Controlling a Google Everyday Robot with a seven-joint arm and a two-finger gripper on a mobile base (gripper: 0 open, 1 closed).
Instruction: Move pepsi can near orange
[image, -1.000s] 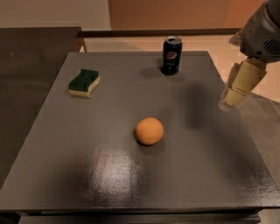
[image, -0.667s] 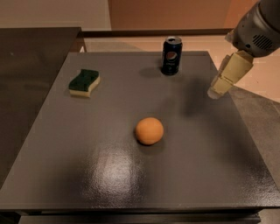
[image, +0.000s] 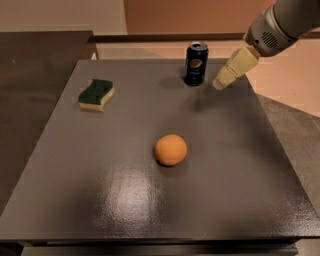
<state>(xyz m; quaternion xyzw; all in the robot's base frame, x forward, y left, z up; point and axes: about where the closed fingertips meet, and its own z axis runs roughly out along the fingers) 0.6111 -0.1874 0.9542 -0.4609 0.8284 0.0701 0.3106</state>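
Note:
Next, I reach with my gripper for the upper half of the pepsi can (image: 197, 56) and grab it there, just below the can's top rim.
The pepsi can (image: 196, 63) stands upright near the far edge of the dark grey table (image: 100, 200), right of centre. The orange (image: 170, 149) lies near the middle of the table, well in front of the can. My gripper (image: 221, 83) comes in from the upper right with cream-coloured fingers pointing down-left. It hovers above the table just to the right of the can, a short gap away from it, and holds nothing.
A green-and-yellow sponge (image: 96, 94) lies at the table's left side. A darker counter (image: 30, 75) adjoins the table on the left. Tan floor lies beyond the right and far edges.
My gripper has moved left and toward the far edge, from the table's right edge to a spot close beside the can. The can, the orange and the sponge have not moved.

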